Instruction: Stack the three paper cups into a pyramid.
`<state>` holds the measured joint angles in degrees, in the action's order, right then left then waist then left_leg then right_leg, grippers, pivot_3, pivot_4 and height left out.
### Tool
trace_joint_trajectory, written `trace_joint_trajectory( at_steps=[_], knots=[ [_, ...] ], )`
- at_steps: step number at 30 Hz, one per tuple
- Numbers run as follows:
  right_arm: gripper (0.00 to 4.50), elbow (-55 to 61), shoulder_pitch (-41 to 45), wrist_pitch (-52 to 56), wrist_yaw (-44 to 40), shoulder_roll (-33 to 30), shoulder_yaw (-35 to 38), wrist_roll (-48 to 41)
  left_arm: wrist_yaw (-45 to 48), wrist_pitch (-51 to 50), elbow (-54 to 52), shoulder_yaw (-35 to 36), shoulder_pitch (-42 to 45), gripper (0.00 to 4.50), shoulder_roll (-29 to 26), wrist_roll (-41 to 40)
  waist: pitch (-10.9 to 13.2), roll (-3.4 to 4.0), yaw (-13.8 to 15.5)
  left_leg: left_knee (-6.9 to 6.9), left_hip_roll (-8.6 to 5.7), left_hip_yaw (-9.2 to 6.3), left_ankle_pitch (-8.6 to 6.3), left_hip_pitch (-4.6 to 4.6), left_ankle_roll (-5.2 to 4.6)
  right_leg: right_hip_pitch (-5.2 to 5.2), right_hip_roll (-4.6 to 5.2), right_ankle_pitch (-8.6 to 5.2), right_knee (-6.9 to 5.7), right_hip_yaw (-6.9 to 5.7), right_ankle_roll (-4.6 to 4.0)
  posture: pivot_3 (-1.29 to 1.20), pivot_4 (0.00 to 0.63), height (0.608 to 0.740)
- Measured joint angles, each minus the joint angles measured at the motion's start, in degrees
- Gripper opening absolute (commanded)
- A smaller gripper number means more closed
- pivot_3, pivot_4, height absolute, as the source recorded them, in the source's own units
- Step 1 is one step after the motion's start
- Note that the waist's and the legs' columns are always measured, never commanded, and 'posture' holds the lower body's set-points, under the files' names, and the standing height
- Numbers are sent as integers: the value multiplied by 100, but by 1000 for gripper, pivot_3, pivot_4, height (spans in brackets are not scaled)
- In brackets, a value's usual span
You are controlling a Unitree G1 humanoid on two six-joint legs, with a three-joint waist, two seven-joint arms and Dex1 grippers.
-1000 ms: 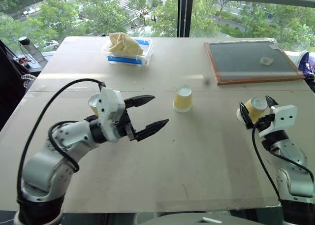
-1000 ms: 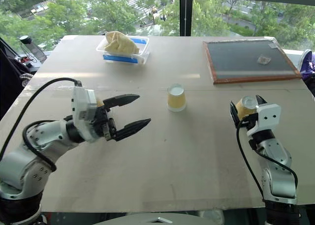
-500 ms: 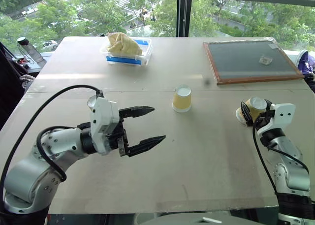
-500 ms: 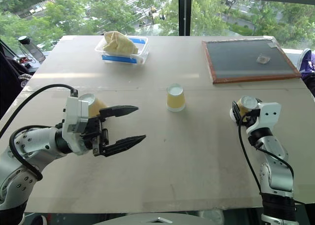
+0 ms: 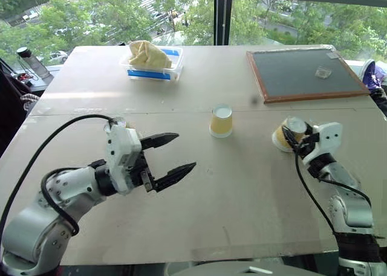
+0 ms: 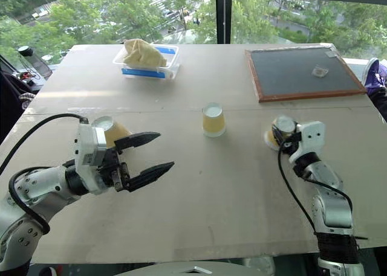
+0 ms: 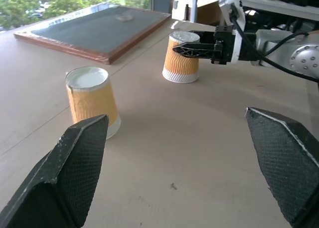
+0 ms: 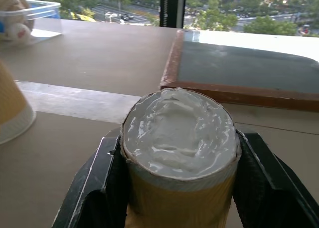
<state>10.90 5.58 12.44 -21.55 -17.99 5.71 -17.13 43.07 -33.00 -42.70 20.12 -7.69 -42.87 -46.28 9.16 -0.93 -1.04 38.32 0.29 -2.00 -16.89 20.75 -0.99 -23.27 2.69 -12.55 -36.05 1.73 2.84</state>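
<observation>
The cup in my right gripper will be set down on the table (image 5: 243, 134) (image 8: 67, 138) next to the middle cup, on the board's side.
Three yellow-orange paper cups are on the pale table (image 5: 242, 191), all upside down. One cup (image 5: 221, 121) stands alone mid-table. My right gripper (image 5: 292, 137) is shut on a second cup (image 8: 179, 153), to the right of the middle one; in the left wrist view that cup (image 7: 182, 58) stands with its rim on the table. The third cup (image 6: 112, 130) is partly hidden behind my left gripper (image 5: 184, 150), which hangs open above the table's left side, fingers (image 7: 75, 173) spread wide with nothing between them.
A clear plastic tub with a blue label (image 5: 154, 63) holding a crumpled tan item sits at the far left-centre. A wood-framed dark board (image 5: 302, 73) lies at the far right. A bottle (image 5: 26, 57) stands beyond the table's left edge.
My right gripper has shut on its cup and carried it left, toward the middle cup. The left gripper has drawn back a little to the left and stays open.
</observation>
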Motion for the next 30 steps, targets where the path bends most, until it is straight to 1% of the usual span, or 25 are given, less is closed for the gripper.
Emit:
trace_joint_trajectory(
  at_steps=[3, 6, 8, 14, 19, 30],
  knots=[
    [1945, 14, 471, 454, -31, 144, -422, 31, -234, 66, -144, 317, -422, 4500, 102, 40, 1, 1, -14, 0, 1, 5, 0, 0, 0, -2, 2, 0, 0, 5, 0, 0, 150, 740],
    [1945, -213, 1030, 559, -26, 380, -802, 194, -344, 101, -254, 402, -676, 4500, 184, 119, 1, 0, -15, -1, -1, 3, 0, 5, 0, -9, 1, 0, 0, 4, -1, 0, 150, 740],
    [1945, -506, 1322, 568, -33, 508, -970, 306, -408, 133, -356, 431, -747, 4500, 185, 122, 0, -3, 57, 0, -2, 0, 0, 17, 1, -8, 5, 0, 3, -14, -2, 0, 150, 740],
    [1945, -957, 1623, 546, 97, 660, -1011, 548, -451, 202, -396, 468, -854, 4500, 183, 160, 1, 0, 20, -1, -11, 2, 0, 21, 1, -14, 12, 1, 9, -4, 0, 0, 150, 740],
    [1945, -1099, 1654, 399, 202, 701, -968, 684, -469, 223, -399, 462, -846, 4500, 183, 183, 1, 0, 20, -2, -10, 1, 0, 20, 2, -14, 9, 1, 6, -9, -1, 0, 150, 740],
    [1945, -1081, 1657, 440, 181, 805, -959, 688, -467, 223, -404, 454, -786, 4500, 165, 180, 1, 0, 7, -3, -10, 0, 0, 17, 2, -14, 9, 1, 6, -7, -1, 0, 150, 740]
  ],
)
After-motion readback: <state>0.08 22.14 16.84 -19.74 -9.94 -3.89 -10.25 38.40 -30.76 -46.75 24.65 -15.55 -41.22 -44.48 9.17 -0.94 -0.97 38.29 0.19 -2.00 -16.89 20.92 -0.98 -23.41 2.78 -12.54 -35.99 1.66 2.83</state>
